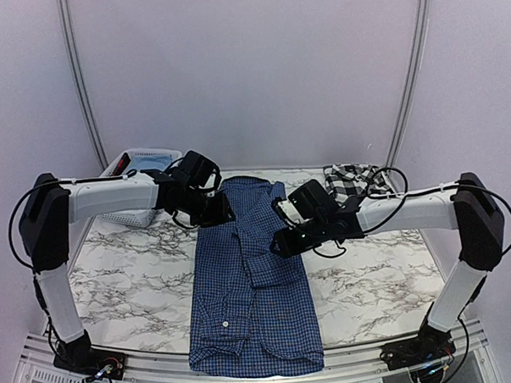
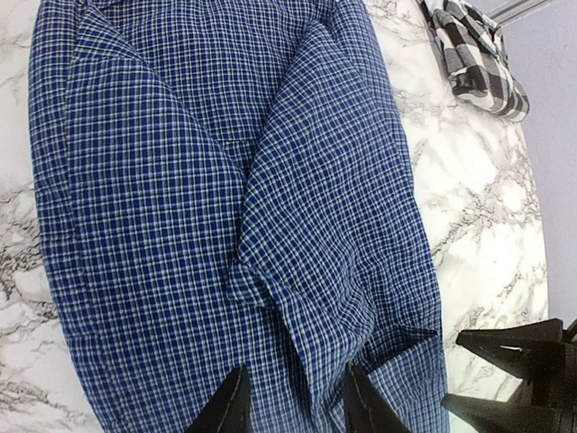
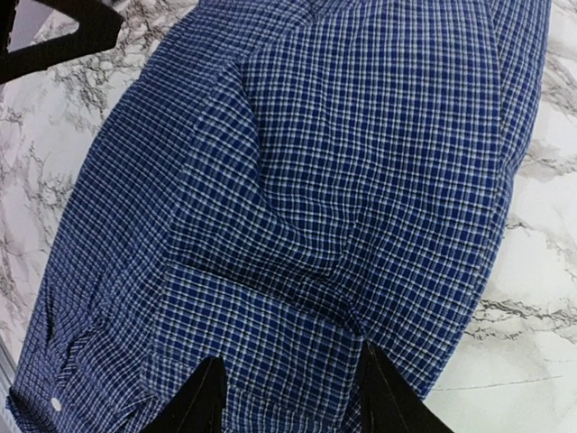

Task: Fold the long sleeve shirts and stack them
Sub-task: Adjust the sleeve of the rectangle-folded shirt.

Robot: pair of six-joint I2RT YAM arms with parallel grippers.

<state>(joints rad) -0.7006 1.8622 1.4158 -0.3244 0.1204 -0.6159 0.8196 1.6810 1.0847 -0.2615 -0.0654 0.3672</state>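
Observation:
The folded sleeve is bunched up in the middle of the blue shirt, so next my right gripper grabs the sleeve's end (image 1: pixel 269 274) and pulls it toward the shirt's hem.
The dark blue checked long sleeve shirt (image 1: pixel 252 302) lies lengthwise down the middle of the marble table (image 1: pixel 132 282), its sides and sleeves folded inward (image 2: pixel 207 180) (image 3: pixel 361 162). My left gripper (image 1: pixel 218 212) (image 2: pixel 297 401) hovers over the shirt's upper left edge, jaws apart with only flat cloth between them. My right gripper (image 1: pixel 283 241) (image 3: pixel 293 397) is at the shirt's right edge near a folded sleeve, and it too stands open. The black-and-white plaid shirt (image 1: pixel 352 179) (image 2: pixel 473 54) lies folded at the back right.
A white slatted basket (image 1: pixel 140 175) with some items stands at the back left, behind my left arm. The right gripper's fingertips (image 2: pixel 514 352) show at the lower right of the left wrist view. The blue shirt's hem reaches the table's near edge (image 1: pixel 255 380).

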